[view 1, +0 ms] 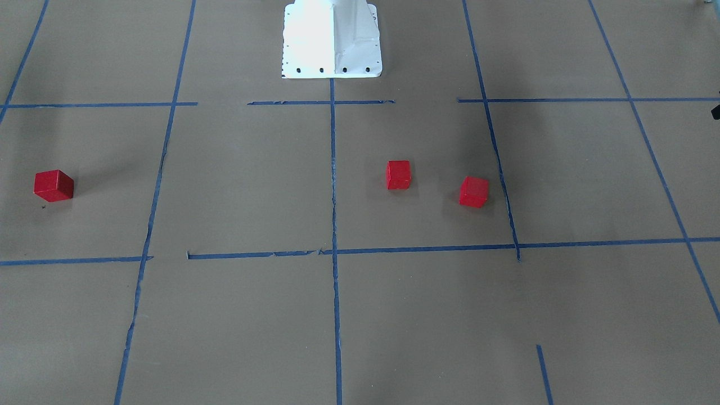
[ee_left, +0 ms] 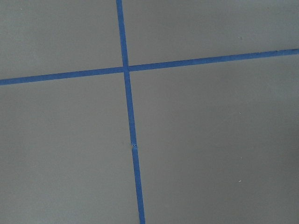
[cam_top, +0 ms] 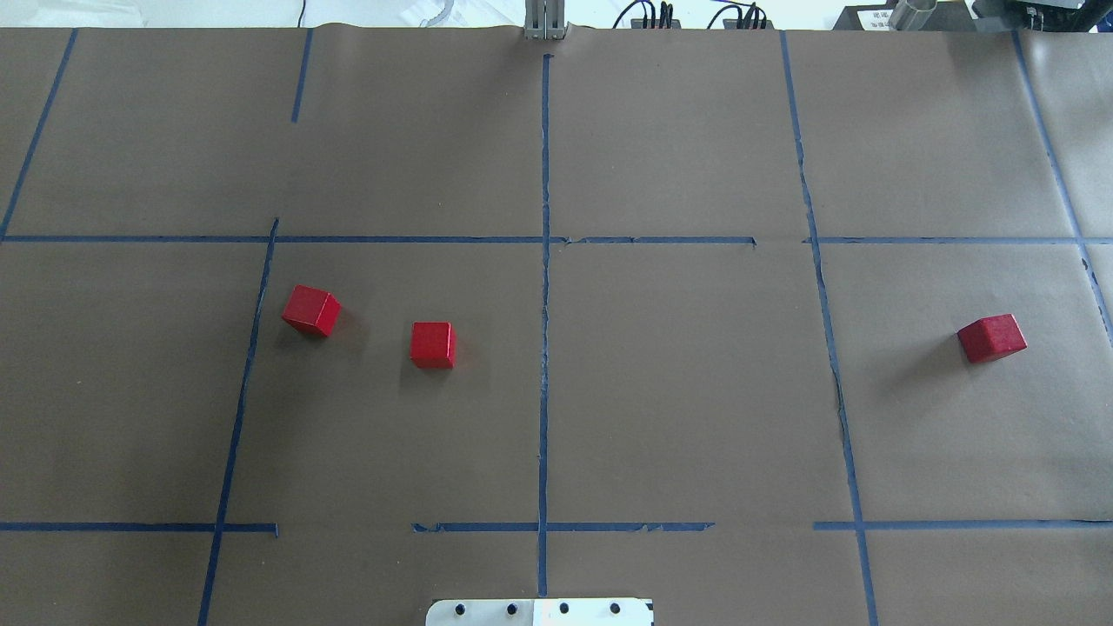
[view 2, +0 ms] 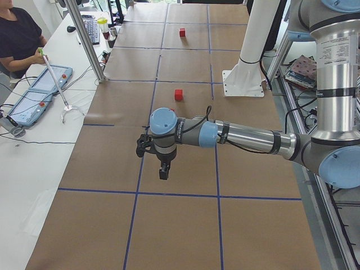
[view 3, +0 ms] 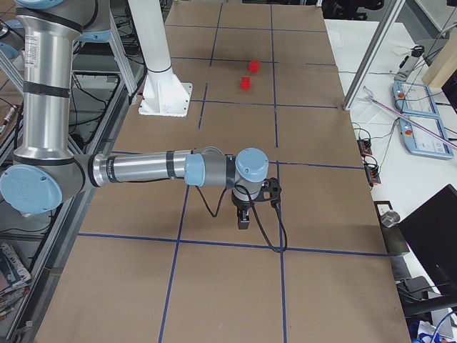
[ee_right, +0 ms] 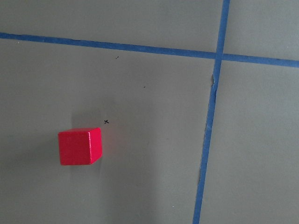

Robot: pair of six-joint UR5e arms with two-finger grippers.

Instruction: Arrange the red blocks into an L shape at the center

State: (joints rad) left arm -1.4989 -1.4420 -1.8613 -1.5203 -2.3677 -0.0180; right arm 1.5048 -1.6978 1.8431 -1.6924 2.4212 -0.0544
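The robot's right gripper will next close on the sides of the lone red block (view 1: pixel 54 185) (ee_right: pixel 80 146) beside the small black cross, away from the other red blocks.
Three red blocks lie apart on the brown paper table. In the overhead view two sit left of centre (cam_top: pixel 310 310) (cam_top: pixel 433 345) and one sits far right (cam_top: pixel 992 338). The front view shows them mirrored (view 1: pixel 473 192) (view 1: pixel 399 175) (view 1: pixel 54 185). The right wrist view looks down on the far-right block (ee_right: pixel 79 146). My left gripper (view 2: pixel 163 171) hangs above the table in the left side view. My right gripper (view 3: pixel 243 218) hangs above the table in the right side view. Neither shows clearly in another view, so I cannot tell whether they are open or shut.
Blue tape lines (cam_top: pixel 544 287) mark a grid on the paper. The white robot base (view 1: pixel 332 39) stands at the robot's edge of the table. An operator (view 2: pixel 17 34) sits at a side desk with a teach pendant (view 2: pixel 39 93).
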